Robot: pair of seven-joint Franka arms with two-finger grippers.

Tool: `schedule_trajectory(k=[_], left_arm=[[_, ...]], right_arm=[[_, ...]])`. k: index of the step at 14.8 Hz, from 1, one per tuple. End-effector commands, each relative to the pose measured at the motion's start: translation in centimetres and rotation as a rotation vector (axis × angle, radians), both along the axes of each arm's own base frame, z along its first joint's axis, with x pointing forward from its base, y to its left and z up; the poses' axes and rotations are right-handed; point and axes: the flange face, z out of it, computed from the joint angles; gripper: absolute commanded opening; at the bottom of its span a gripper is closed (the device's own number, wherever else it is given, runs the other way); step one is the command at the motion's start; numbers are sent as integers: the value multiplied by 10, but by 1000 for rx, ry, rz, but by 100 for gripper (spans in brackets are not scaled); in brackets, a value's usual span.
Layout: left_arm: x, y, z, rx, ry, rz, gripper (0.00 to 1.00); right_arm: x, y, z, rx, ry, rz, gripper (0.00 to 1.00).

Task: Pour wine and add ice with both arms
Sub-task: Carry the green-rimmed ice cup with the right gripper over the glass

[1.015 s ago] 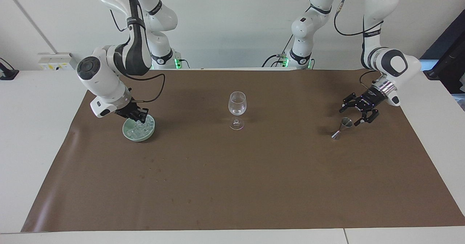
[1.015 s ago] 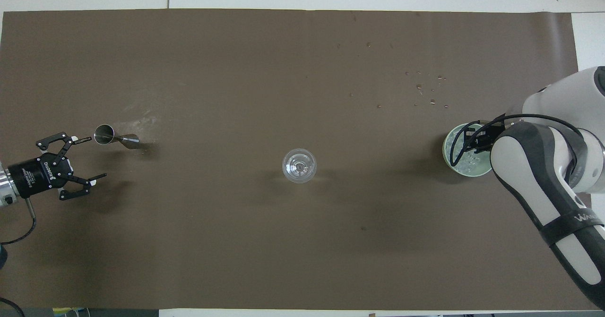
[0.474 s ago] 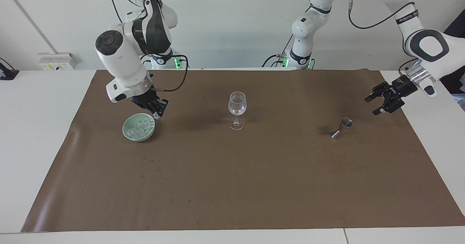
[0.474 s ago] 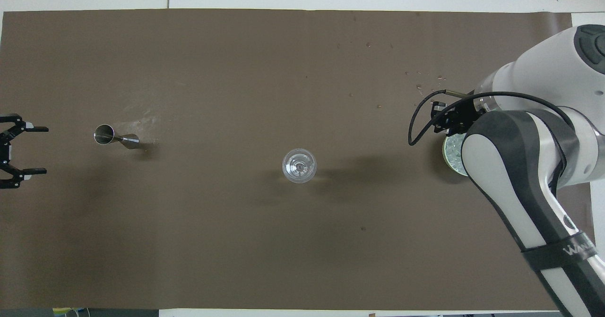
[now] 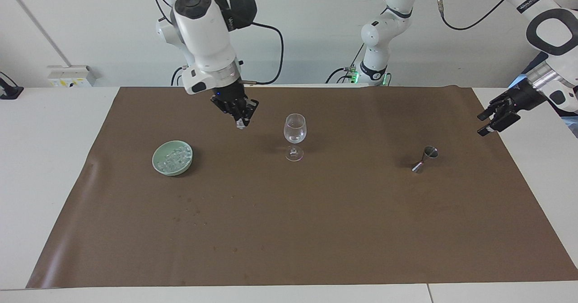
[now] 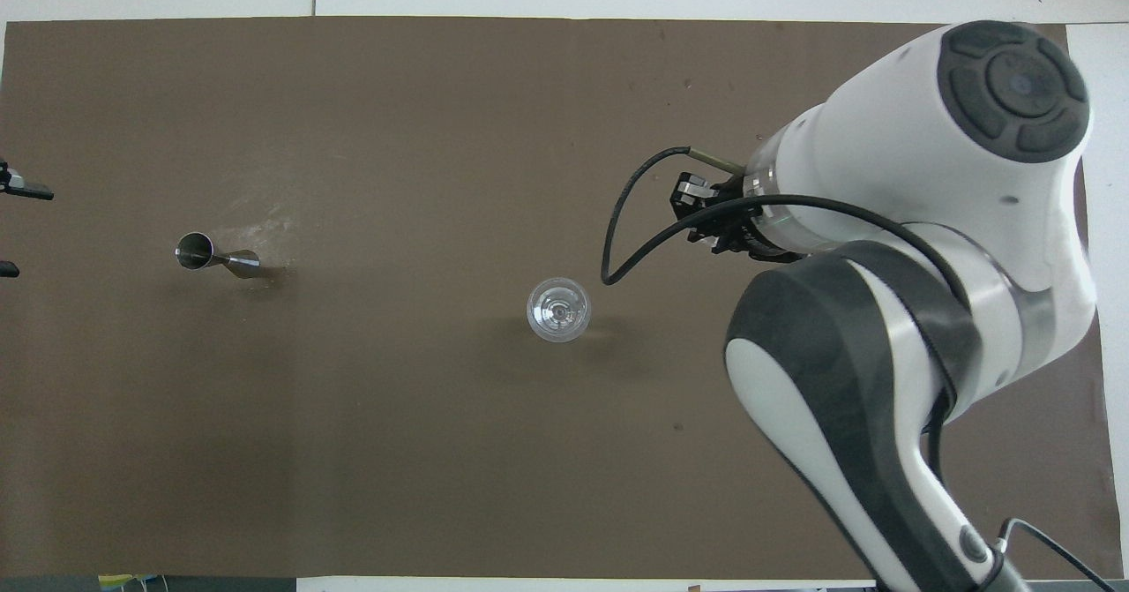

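Observation:
My right gripper needs to release the ice cube inside the clear wine glass point(image 6: 560, 311) at the middle of the brown mat. The cube is now up between bowl and glass.
A clear wine glass point(image 5: 295, 131) stands upright at the middle of the brown mat point(image 5: 289, 230); it also shows in the overhead view point(image 6: 557, 310). A green bowl point(image 5: 158, 163) of ice point(image 5: 176, 156) sits toward the right arm's end. My right gripper point(image 5: 241, 121) is shut on one ice cube point(image 5: 241, 123) and holds it up in the air over the mat between bowl and glass. In the overhead view the right arm point(image 6: 882, 310) hides the bowl. My left gripper point(image 5: 482, 125) is open and empty, raised over the mat's edge at the left arm's end.
A small steel jigger point(image 5: 424, 158) stands on the mat toward the left arm's end, seen also from overhead point(image 6: 212, 255). Small wet spots point(image 5: 194, 210) mark the mat farther from the robots than the bowl. White tabletop surrounds the mat.
My right gripper has lifted out of the bowl with an ice cube and moved toward the wine glass. My left gripper has drawn back from the jigger toward the left arm's end.

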Motion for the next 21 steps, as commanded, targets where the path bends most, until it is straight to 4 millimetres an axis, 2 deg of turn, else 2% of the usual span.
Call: schedule_trajectory(k=[1, 3, 5, 7, 9, 10, 12, 14, 16, 18, 19, 21], left_arm=[[6, -65, 27, 121, -24, -156, 100], [1, -100, 39, 162, -40, -224, 100], [-6, -134, 49, 204, -63, -326, 100], [-16, -146, 57, 213, -84, -437, 100], [-25, -155, 63, 215, -86, -543, 100], [-29, -168, 68, 231, -100, -602, 100], [-35, -169, 73, 273, -90, -630, 100], [-34, -161, 78, 273, -98, -640, 100], [-36, -152, 82, 264, -88, -674, 100], [-38, -147, 96, 258, -68, -689, 100], [-41, -146, 95, 246, -38, -704, 100], [-41, -149, 104, 244, -32, -729, 100]], right_arm=[[-5, 34, -6, 37, 19, -15, 20], [-17, 58, -7, 72, 28, -36, 20], [-24, 73, -4, 108, 33, -53, 20], [-34, 93, -9, 134, 19, -38, 20], [-39, 102, -21, 151, 17, -37, 20], [-41, 103, -29, 153, 19, -39, 20], [-46, 101, -38, 161, 45, -48, 20], [-51, 99, -46, 160, 56, -51, 20], [-53, 98, -48, 172, 54, -57, 20], [-52, 98, -48, 176, 52, -60, 21], [-52, 97, -53, 176, 49, -65, 21], [-56, 94, -57, 177, 46, -67, 22]])
